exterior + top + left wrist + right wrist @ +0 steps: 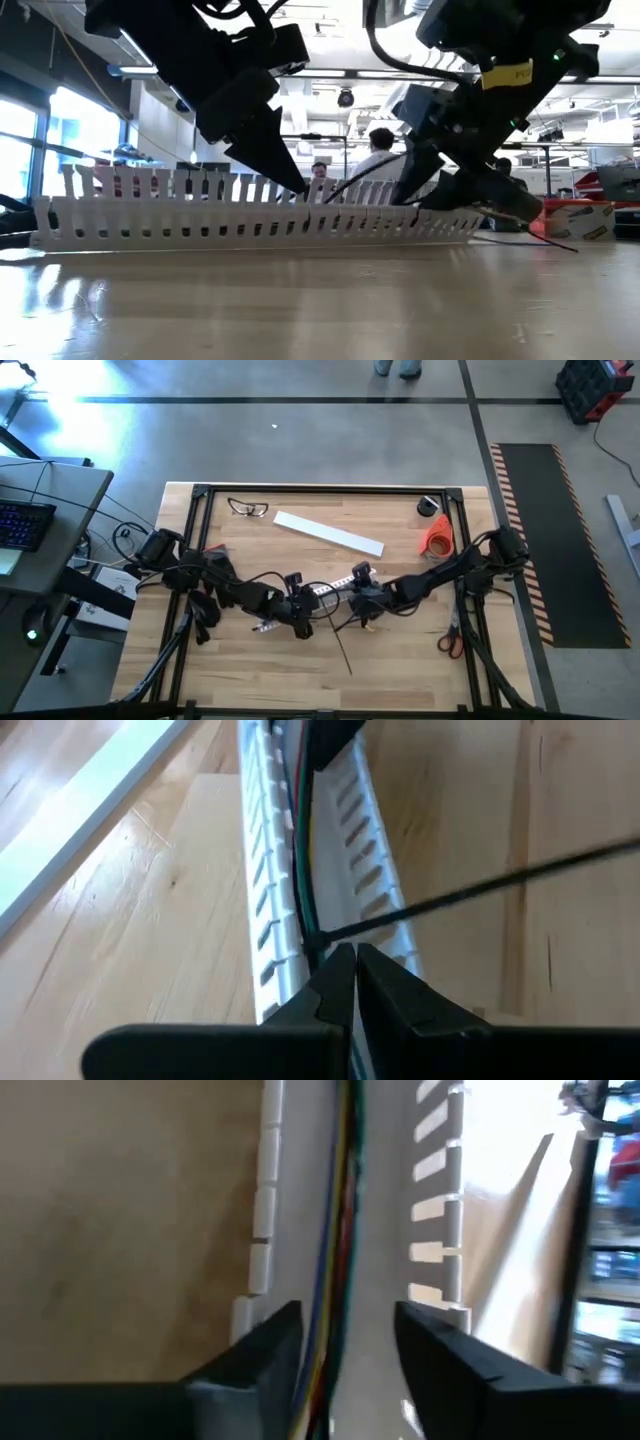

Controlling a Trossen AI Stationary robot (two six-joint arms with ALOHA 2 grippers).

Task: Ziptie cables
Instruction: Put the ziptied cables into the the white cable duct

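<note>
Next, I take the channel's side [440, 226] with my right gripper and straighten the white channel, which slants crooked beneath my grippers; the ziptie is already tight around the cables.
A white slotted channel [323, 591] lies at the table's middle, with the cables [303, 860], several thin coloured and dark wires, running along inside it. The ziptie [480, 890], a thin dark strip, slants out of the channel across the wood; its free end shows in the high view [345, 655]. My left gripper [355, 958] is shut, its tips down in the channel where the ziptie meets the cables. My right gripper [345, 1350] is open over the channel, one finger on each side of the cables [340, 1230], touching nothing that I can see. My left gripper's shut fingertips [340, 970] stand slanting down into the channel, right beside the spot where the ziptie's end [325, 934] crosses the cables. I cannot tell whether they touch or pinch either of them.
A flat white channel cover [330, 532] lies farther back. Clear safety glasses [248, 508] are at the far left, an orange tape roll [436, 538] and a black roll [428, 506] at the far right, and scissors [452, 640] near the right edge. People show in the room behind [378, 150].
</note>
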